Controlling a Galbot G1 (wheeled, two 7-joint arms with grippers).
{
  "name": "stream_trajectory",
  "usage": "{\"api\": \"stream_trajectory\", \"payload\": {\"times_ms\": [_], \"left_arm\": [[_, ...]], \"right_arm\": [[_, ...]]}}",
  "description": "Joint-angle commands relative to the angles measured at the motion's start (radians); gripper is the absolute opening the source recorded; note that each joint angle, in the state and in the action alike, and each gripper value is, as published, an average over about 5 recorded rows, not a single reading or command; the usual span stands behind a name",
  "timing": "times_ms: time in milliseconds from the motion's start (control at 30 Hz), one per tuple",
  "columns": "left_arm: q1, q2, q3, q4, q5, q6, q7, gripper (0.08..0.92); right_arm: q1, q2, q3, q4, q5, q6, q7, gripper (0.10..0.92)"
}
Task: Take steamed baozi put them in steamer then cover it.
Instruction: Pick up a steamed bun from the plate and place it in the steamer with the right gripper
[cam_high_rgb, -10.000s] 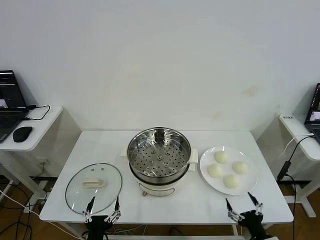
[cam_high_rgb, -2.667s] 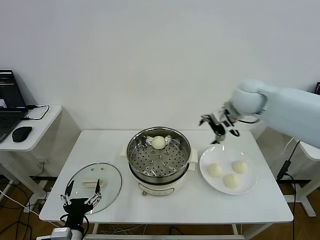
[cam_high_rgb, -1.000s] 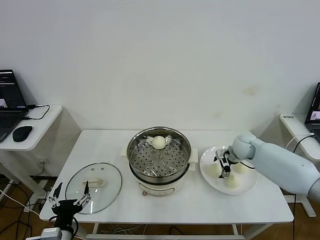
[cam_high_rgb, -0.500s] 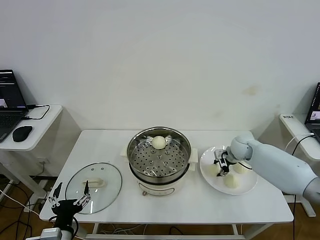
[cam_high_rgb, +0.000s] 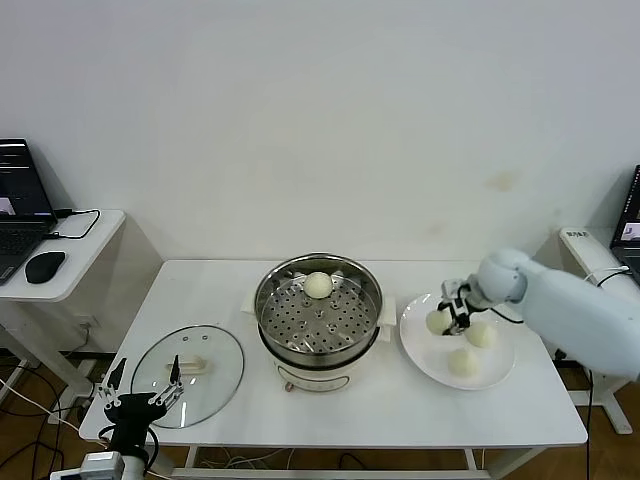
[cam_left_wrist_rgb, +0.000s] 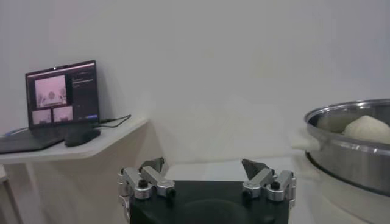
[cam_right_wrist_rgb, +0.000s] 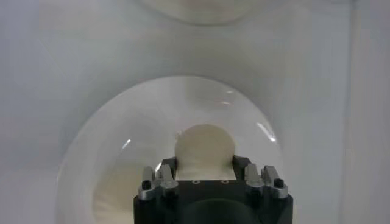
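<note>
Next, I let go of the baozi in my right gripper, now just above the white plate, on the steamer basket's side (cam_high_rgb: 285, 310) nearest the glass cover, next to the other baozi.
The steamer (cam_high_rgb: 318, 318) stands mid-table with one baozi (cam_high_rgb: 318, 285) at the back of its basket. My right gripper (cam_high_rgb: 447, 318) is shut on a second baozi (cam_high_rgb: 436, 322) and holds it just above the left part of the white plate (cam_high_rgb: 500, 375). In the right wrist view this baozi (cam_right_wrist_rgb: 204, 146) sits between the jaws of the right gripper (cam_right_wrist_rgb: 204, 165), over the plate (cam_right_wrist_rgb: 91, 143). Two more baozi (cam_high_rgb: 481, 335) (cam_high_rgb: 462, 362) lie on the plate. The glass cover (cam_high_rgb: 188, 375) lies flat at the front left. My left gripper (cam_high_rgb: 140, 398) is open and empty at the front left edge.
The left wrist view shows the left gripper (cam_left_wrist_rgb: 205, 173), the steamer rim (cam_left_wrist_rgb: 353, 152) with its baozi (cam_left_wrist_rgb: 365, 129), and a side table with a laptop (cam_left_wrist_rgb: 61, 100) and a mouse (cam_left_wrist_rgb: 82, 137). Another side table (cam_high_rgb: 610, 285) stands at the right.
My right gripper has closed on the plate's left baozi and raised it slightly off the plate. The left arm has stayed near the table's front left edge.
</note>
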Motion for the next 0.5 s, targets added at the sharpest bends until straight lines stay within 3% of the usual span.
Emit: {"api": "stream_trajectory", "payload": {"times_ms": [33,267,500], "left_arm": [[0.000,0.002,0.002,-0.003,-0.001,0.000,0.001,0.823],[-0.002,0.006,0.010,-0.013,-0.005,-0.001,0.002,0.823],[-0.012,0.005,0.008,-0.016,-0.009,0.000,0.001,0.823]], "right_arm": [[0.432,-0.065,-0.242,0.175,0.222,-0.065,-0.006,0.579],[0.634,0.101,-0.382,0.229,0.403,-0.131,0.027,0.587],[0.546,0.305,-0.356,0.193,0.542,-0.237,0.104,0.591]]}}
